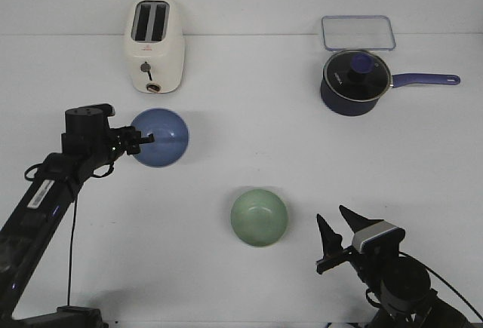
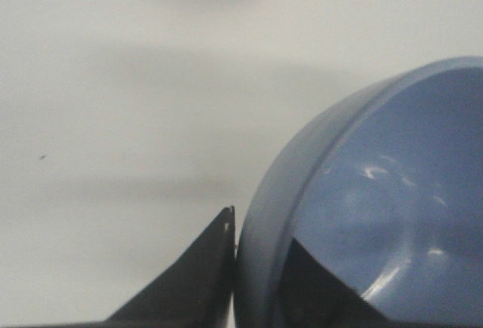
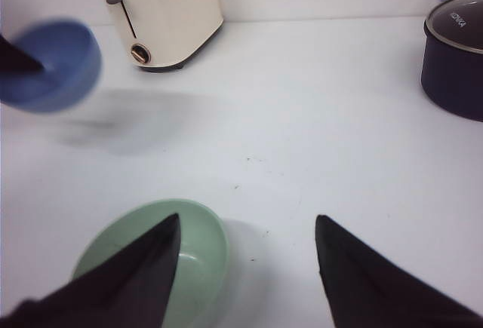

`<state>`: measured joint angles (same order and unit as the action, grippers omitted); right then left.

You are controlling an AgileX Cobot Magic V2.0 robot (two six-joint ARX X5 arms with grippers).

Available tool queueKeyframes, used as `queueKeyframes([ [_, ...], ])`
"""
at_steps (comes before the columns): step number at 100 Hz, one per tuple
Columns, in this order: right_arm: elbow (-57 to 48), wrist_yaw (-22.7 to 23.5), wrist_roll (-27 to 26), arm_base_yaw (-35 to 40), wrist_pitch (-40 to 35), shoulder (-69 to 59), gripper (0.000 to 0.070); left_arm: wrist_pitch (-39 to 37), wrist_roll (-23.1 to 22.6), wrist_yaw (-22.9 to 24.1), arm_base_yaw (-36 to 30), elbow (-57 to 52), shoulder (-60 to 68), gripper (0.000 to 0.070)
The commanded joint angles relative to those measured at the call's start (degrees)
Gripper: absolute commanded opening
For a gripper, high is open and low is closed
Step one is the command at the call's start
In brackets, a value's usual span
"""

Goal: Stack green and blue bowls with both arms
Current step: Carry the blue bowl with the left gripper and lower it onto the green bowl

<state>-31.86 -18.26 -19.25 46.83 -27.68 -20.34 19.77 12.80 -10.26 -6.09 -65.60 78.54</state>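
The blue bowl, now in front of the toaster, will be let go by my left gripper inside the green bowl (image 1: 259, 216), nested in its hollow.
The periwinkle blue bowl (image 1: 164, 138) is at the left, in front of the toaster. My left gripper (image 1: 145, 139) is shut on its near-left rim. In the left wrist view one finger is outside the blue bowl's (image 2: 377, 192) wall and one is inside, with the left gripper (image 2: 260, 226) pinching the rim. In the right wrist view the blue bowl (image 3: 56, 64) looks blurred, with a shadow below it. The pale green bowl (image 1: 259, 217) sits on the table at centre front. My right gripper (image 1: 330, 213) is open and empty just right of it. In the right wrist view the right gripper (image 3: 247, 219) has one finger over the green bowl (image 3: 204, 245).
A cream toaster (image 1: 154, 45) stands at the back left, close behind the blue bowl. A dark navy lidded saucepan (image 1: 353, 81) with a long handle is at the back right, with a clear rectangular container (image 1: 358, 32) behind it.
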Motion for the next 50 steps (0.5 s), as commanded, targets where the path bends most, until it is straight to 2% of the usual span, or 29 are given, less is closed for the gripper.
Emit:
queueKeyframes([
  [1,-0.1,-0.4,1.3,0.5,0.4,0.0,0.0370,1.7,-0.3,-1.2,-2.9,-1.1,-1.7,0.0010],
  [18,-0.1,-1.7,1.3,0.5,0.4,0.0,0.0370,4.7,1.5,-1.7,-15.0,0.0,-3.8,0.0010],
  [35,-0.1,-1.7,1.5,0.5,0.0,0.0,0.0370,0.8,4.9,0.4,-27.8,2.3,-0.9,0.0010],
  [50,-0.1,-1.7,1.6,0.5,-0.3,0.0,0.0370,-2.3,6.5,1.2,-33.8,2.3,3.5,0.0009],
])
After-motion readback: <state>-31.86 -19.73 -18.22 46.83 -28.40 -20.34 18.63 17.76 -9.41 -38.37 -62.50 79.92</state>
